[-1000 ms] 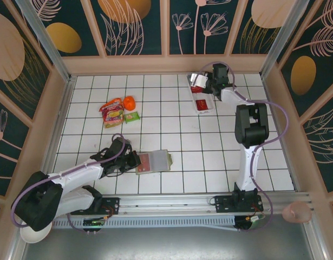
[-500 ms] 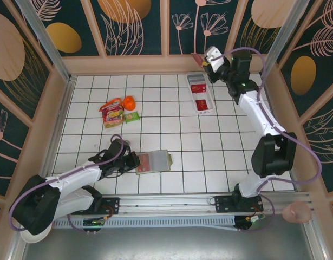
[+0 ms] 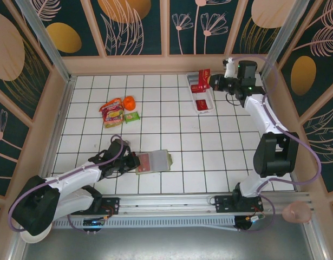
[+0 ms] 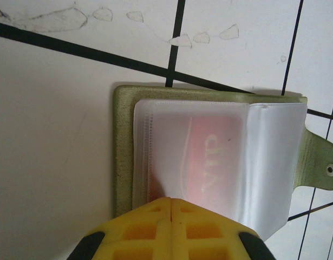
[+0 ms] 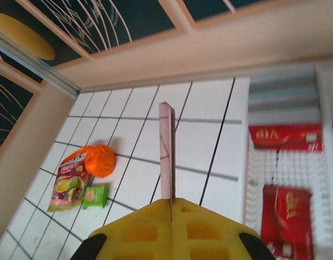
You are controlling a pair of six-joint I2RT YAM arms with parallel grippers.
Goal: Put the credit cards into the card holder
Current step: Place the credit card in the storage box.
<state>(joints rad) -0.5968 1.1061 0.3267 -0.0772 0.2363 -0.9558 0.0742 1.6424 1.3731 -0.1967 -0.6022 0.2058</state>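
Observation:
The robot's right gripper should release the credit card, now held high above the table, in the white tray (image 3: 196, 96) (image 5: 262, 174) on top of the red card at the near end, on the side away from the snack packets.
The olive-green card holder (image 3: 155, 161) lies open on the tiles in front of the left arm. In the left wrist view its clear sleeves (image 4: 220, 157) hold one red credit card (image 4: 209, 157). My left gripper (image 4: 170, 200) is shut, with its tips resting on the near edge of the sleeves. My right gripper (image 3: 209, 82) is shut on another red credit card (image 3: 200, 81), held on edge (image 5: 167, 154) above the far end of the white tray (image 3: 189, 93). Two more red cards (image 5: 285, 136) (image 5: 288, 216) lie in the tray.
Crinkly snack packets (image 3: 112, 112), an orange item (image 3: 129, 102) and a small green packet (image 3: 132, 117) sit at the left centre. The back wall stands just beyond the tray. Bare tiles stretch between the tray and the card holder.
The right arm has lifted a red card from the tray, swung up towards the back wall, and now holds it over the tray's far end. The left arm has stayed put.

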